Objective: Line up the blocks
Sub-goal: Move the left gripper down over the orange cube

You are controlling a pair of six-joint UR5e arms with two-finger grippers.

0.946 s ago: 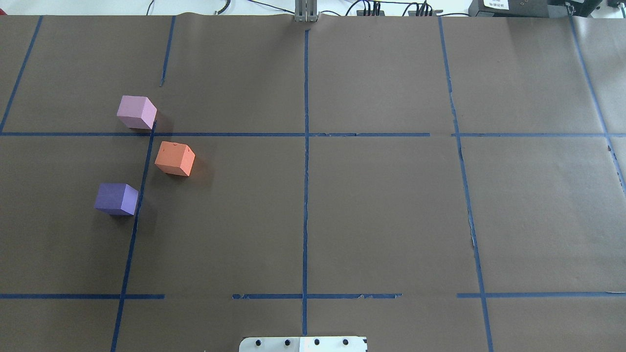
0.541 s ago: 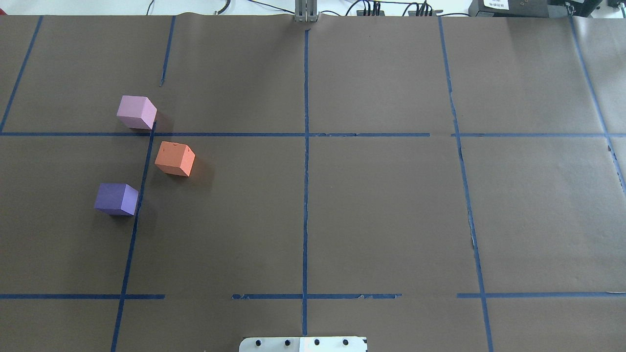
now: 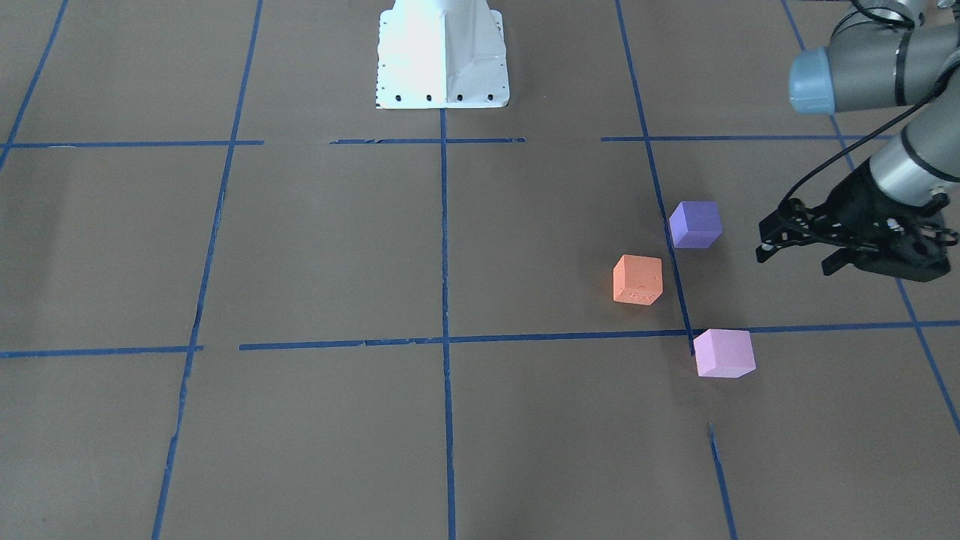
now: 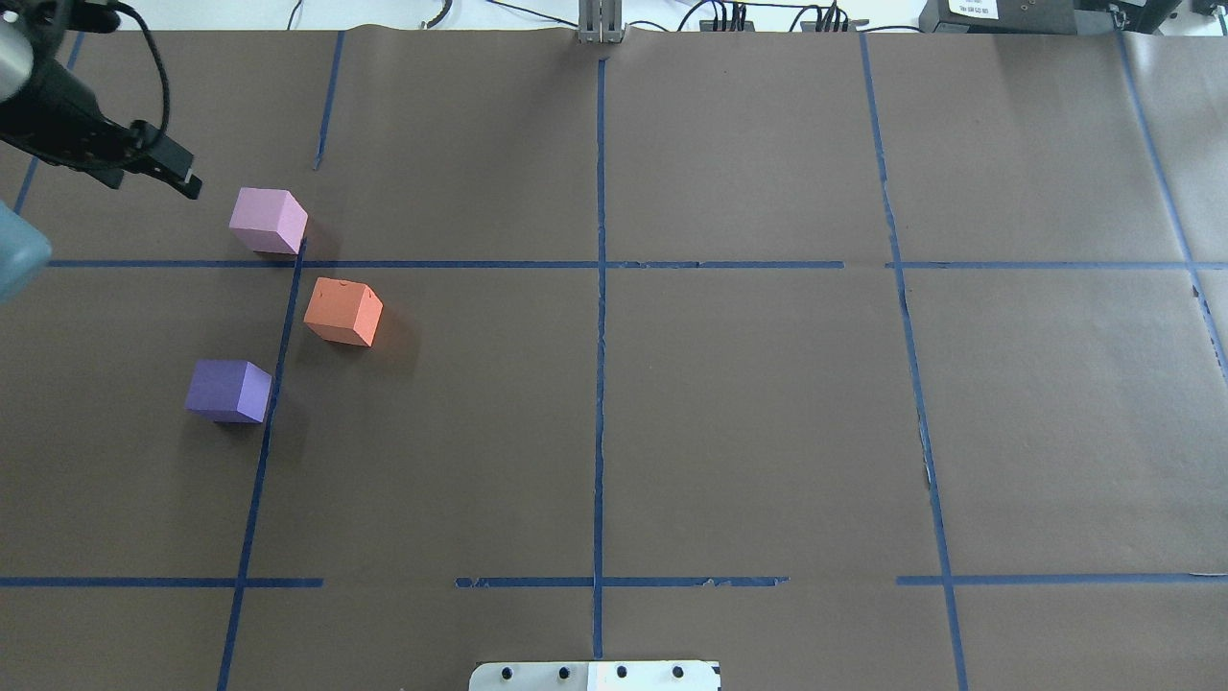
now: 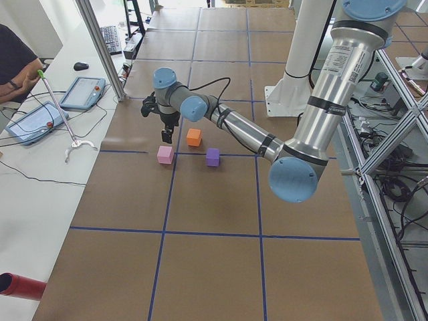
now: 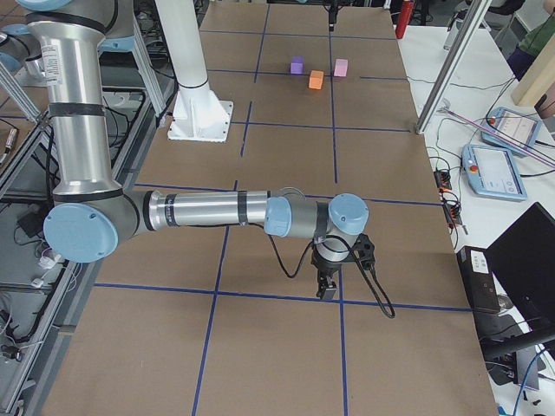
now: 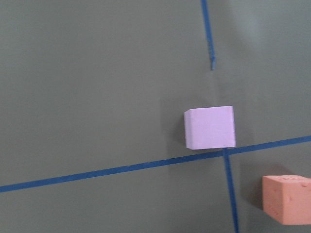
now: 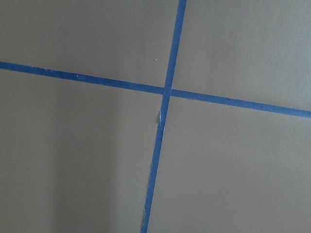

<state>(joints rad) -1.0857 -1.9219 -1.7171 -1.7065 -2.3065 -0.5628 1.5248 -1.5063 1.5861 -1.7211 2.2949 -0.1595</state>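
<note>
The orange block sits out of line with the pink and purple blocks, so I need to close my left gripper on its upper sides [image 3: 638, 271] [image 7: 295, 201].
Three blocks sit on the brown table on my left side. The pale pink block [image 4: 269, 220] is farthest from me, the orange block [image 4: 342, 311] is in the middle and offset right, and the dark purple block [image 4: 228, 391] is nearest. They also show in the front view: pink [image 3: 724, 352], orange [image 3: 637, 279], purple [image 3: 695, 223]. My left gripper [image 4: 153, 182] is open and empty, above the table left of the pink block [image 7: 210, 127]. My right gripper [image 6: 328, 282] shows only in the exterior right view, far from the blocks; I cannot tell its state.
Blue tape lines [image 4: 600, 336] grid the brown paper. The robot's white base plate [image 4: 595, 675] is at the near edge. A metal post [image 4: 600, 24] and cables stand at the far edge. Tablets [image 5: 33, 120] lie on a side desk.
My left arm and open gripper have come into the overhead view at the upper left, close to the pink block. The blocks have not moved.
</note>
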